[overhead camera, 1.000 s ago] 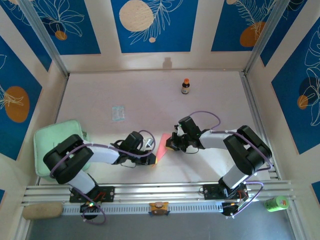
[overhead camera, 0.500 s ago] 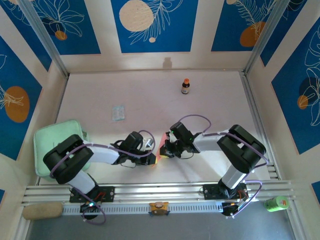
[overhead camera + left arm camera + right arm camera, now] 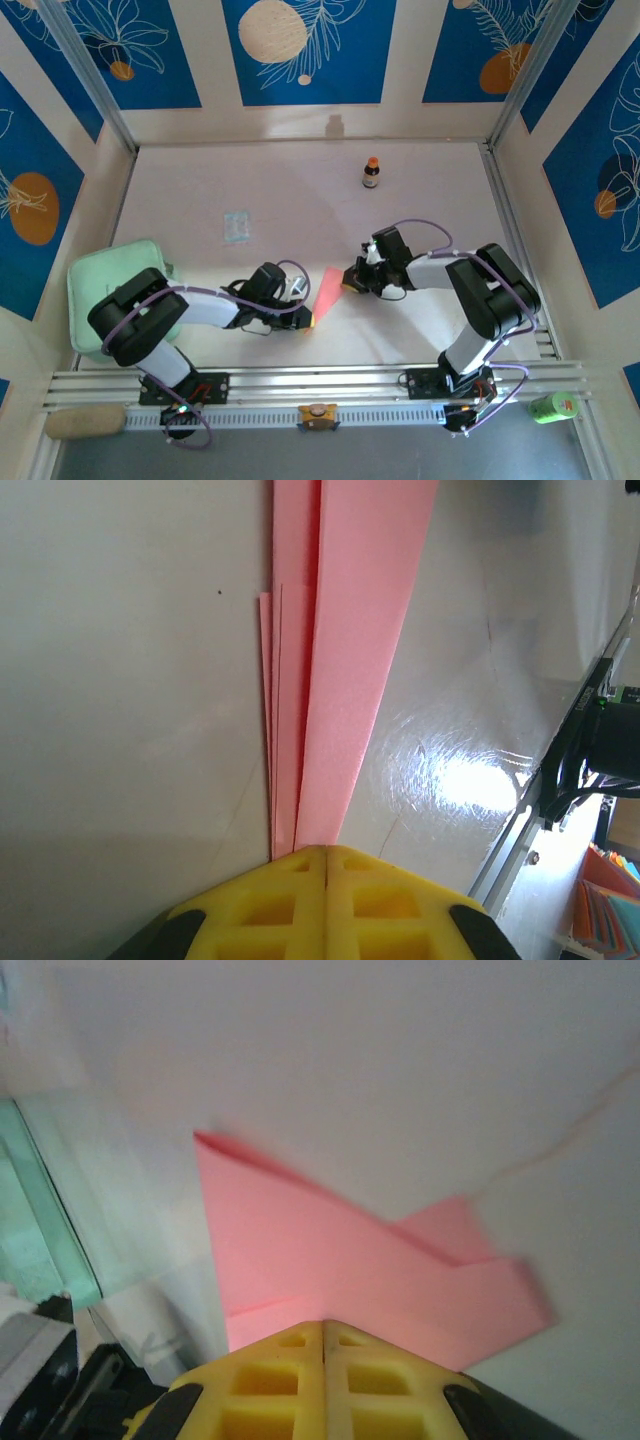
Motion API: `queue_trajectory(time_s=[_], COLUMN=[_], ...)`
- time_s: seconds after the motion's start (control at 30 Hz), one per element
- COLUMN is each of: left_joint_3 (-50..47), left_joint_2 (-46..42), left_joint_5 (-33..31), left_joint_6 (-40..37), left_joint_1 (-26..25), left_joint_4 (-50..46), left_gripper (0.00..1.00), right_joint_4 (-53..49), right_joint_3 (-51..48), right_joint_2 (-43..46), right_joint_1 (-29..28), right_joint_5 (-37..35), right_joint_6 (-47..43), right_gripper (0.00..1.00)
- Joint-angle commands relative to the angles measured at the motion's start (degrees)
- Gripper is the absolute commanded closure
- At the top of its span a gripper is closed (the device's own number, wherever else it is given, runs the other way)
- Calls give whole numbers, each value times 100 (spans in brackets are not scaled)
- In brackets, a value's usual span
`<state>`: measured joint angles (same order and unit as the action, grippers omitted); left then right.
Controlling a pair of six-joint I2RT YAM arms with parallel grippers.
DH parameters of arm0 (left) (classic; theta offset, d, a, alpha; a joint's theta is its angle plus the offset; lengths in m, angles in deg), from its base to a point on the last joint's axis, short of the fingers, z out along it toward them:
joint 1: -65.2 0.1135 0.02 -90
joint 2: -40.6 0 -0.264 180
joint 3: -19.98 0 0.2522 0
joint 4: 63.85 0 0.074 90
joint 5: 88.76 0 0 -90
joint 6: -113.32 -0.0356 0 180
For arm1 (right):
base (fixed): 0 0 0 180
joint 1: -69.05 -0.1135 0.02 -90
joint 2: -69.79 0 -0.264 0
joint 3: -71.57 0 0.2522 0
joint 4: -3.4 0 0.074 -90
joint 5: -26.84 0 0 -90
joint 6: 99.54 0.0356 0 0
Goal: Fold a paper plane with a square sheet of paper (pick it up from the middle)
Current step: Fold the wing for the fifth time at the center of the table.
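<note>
The paper plane's narrow end and wide end are pressed by my shut grippers, so next I back both off and take its middle (image 3: 327, 294) with my left gripper.
The paper plane (image 3: 327, 291) is a slim salmon-pink folded wedge lying on the table between the two arms. Its folded layers (image 3: 345, 630) narrow toward my left gripper (image 3: 325, 851). That gripper is shut, its yellow tips resting on the plane's narrow near end (image 3: 311, 319); no paper shows between the jaws. My right gripper (image 3: 352, 283) sits at the plane's far right side. It is shut too, and the pink folded flaps (image 3: 330, 1250) spread out just beyond its closed yellow tips (image 3: 324, 1324).
A small brown bottle (image 3: 371, 173) stands at the back. A pale bluish packet (image 3: 236, 226) lies left of centre. A green tray (image 3: 100, 285) sits by the left arm's base. The metal rail (image 3: 320, 385) runs along the front, with a green can (image 3: 553, 405) beyond it.
The right gripper slid left along the plane half a second ago, then drew back to the right, off its middle. The left gripper and the plane's near end have stayed put.
</note>
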<state>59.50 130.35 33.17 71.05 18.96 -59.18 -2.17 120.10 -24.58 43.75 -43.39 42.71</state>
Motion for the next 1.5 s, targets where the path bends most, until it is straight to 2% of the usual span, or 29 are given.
queue_trajectory(time_s=[0.0,0.33,0.53,0.77,0.93,1.03,1.13,1.2,1.3,1.37,1.47], left_joint_3=[-163,-132,-106,-49,78,336,689,775,714,711,733], left_joint_2=[382,420,319,-4,-182,-350,-907,-1274,-1671,-1697,-1476], left_joint_5=[-228,-228,-257,-382,-530,-748,-1450,-1756,-1992,-1864,-1341], left_joint_6=[-31,-32,7,152,445,480,133,-9,-179,-312,-505], left_joint_1=[-63,-61,-67,-116,-345,-675,-1028,-1009,-833,-591,-149], left_joint_4=[-306,-318,-357,-455,-251,-411,-1316,-1796,-2126,-2314,-2254], left_gripper=[100,100,100,100,100,94,81,79,71,71,69], right_joint_4=[42,-134,-789,-985,-1087,-1062,-979,-1021,-943,-916,-808], right_joint_3=[-122,-48,133,-435,-822,-1063,-1250,-1309,-1358,-1342,-1325], right_joint_2=[-10,159,936,2159,2550,2655,2779,2857,2915,2876,2796], right_joint_1=[316,1042,1102,613,-155,-529,-802,-892,-967,-1015,-1110], right_joint_5=[198,337,201,-4,-275,-518,-711,-804,-860,-886,-954], right_joint_6=[-223,-386,-498,-46,280,573,771,842,916,936,1018], right_gripper=[97,97,94,90,88,87,86,85,84,84,83])
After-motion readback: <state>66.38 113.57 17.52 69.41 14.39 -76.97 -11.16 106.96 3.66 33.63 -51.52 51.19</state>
